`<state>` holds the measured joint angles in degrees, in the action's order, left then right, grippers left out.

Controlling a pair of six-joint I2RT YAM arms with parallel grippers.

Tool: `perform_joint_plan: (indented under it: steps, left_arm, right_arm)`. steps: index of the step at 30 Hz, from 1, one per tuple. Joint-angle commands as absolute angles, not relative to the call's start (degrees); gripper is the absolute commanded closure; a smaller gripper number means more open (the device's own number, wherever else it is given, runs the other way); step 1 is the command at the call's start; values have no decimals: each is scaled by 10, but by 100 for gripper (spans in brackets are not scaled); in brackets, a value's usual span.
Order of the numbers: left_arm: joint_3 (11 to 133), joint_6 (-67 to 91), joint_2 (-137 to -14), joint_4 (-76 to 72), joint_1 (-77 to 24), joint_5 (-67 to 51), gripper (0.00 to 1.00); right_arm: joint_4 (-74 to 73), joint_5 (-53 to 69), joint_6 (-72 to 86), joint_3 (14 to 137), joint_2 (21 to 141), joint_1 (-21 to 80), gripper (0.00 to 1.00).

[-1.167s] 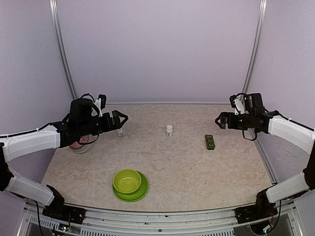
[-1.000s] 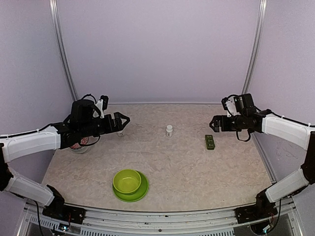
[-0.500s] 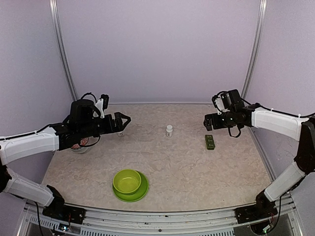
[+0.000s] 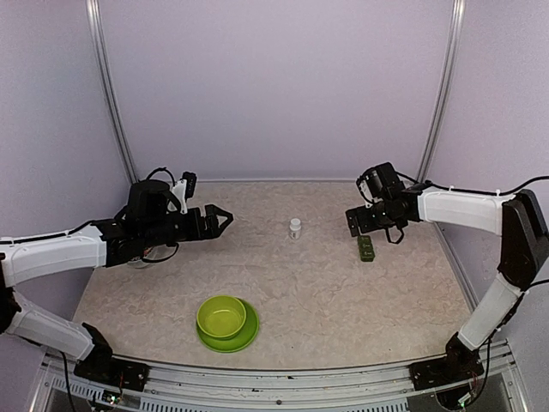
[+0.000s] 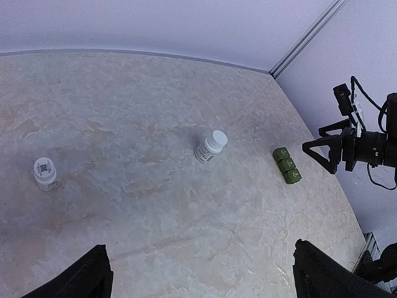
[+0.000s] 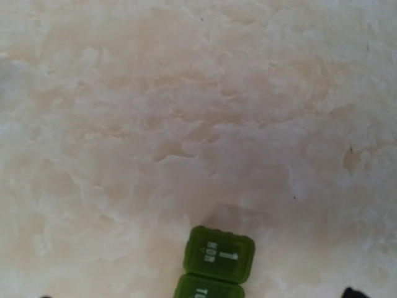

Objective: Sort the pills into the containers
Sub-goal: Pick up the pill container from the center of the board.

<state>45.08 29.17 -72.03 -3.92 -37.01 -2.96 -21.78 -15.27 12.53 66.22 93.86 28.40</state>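
Note:
My right gripper is going to the dark green pill box. It will close across the compartment [image 4: 366, 245] [image 6: 209, 288] next to the pill box's MON end.
A dark green strip pill box [image 4: 366, 248] lies flat on the right of the table [image 4: 343, 292], lids shut. The left wrist view shows the box [image 5: 286, 166]'s three compartments in a row, and the right wrist view shows its end compartments [image 6: 218, 257] from above. My right gripper [image 4: 353, 221] hovers open just behind and left of the box, nothing between its fingers. A white pill bottle [image 4: 295, 227] stands mid-table. My left gripper [image 4: 220, 221] is open and empty, well left of that bottle. A second small bottle [image 5: 45, 172] stands at the left. No loose pills show.
A lime-green bowl [image 4: 221, 316] on its plate [image 4: 246, 336] sits near the front, left of centre. A cup with red print [image 4: 135, 256] stands partly hidden behind my left arm. Pale walls with metal rails [image 4: 440, 94] close in the table.
My right arm has swung left and lowered until its gripper hangs beside the pill box. My left gripper has crept a little to the right. Both stay open.

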Motion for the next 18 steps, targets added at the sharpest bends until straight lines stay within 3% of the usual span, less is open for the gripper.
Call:
perform_joint_plan:
  steps: [1,18]
  left_arm:
    - [474,275,-739,-59,-377,-51,1]
    - [408,281,-694,-100,-382,-61,1]
  right_arm:
    - [-224,-173,152,667,950,292,0]
    - [-184,-159,186,607,976,293,2]
